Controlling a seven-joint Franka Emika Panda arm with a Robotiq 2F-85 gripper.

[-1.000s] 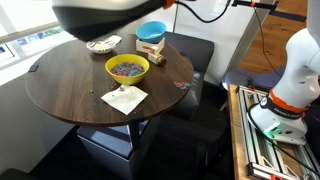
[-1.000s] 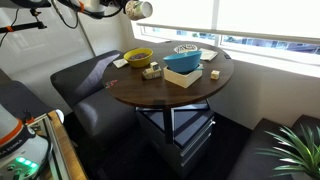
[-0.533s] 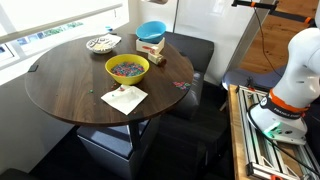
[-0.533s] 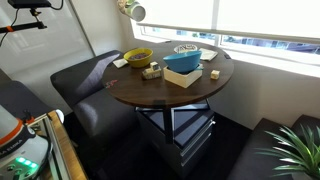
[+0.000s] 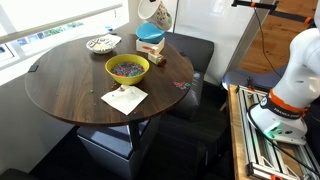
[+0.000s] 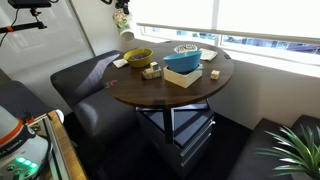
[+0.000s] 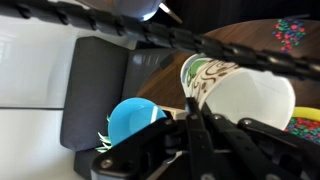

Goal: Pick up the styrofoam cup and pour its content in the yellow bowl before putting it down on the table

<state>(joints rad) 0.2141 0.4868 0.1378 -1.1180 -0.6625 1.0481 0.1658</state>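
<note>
Next, my gripper sets the styrofoam cup down on the bare table (image 5: 85, 71), in the spot that is between the yellow bowl and the window.
My gripper (image 7: 192, 108) is shut on the styrofoam cup (image 7: 238, 92), an off-white foam cup with a green pattern. The cup is tilted and held high above the table's far side in both exterior views (image 5: 159, 14) (image 6: 124, 21). It hangs well to the side of the blue bowl. The yellow bowl (image 5: 127, 68) (image 6: 139, 57) sits on the round dark wooden table (image 5: 70, 85), with multicoloured pieces inside. Its contents show at the wrist view's bottom right corner (image 7: 291, 30). In both exterior views most of the gripper is cut off by the top edge.
A blue bowl (image 5: 151, 32) (image 6: 183, 61) (image 7: 134, 122) rests on a box at the far edge. A shallow white patterned dish (image 5: 101, 43) and a white napkin (image 5: 124, 98) lie on the table. Small blocks (image 6: 152, 71) sit near the yellow bowl. Dark seats surround the table.
The arm no longer blocks the exterior camera. The held cup has come down into view at the top.
</note>
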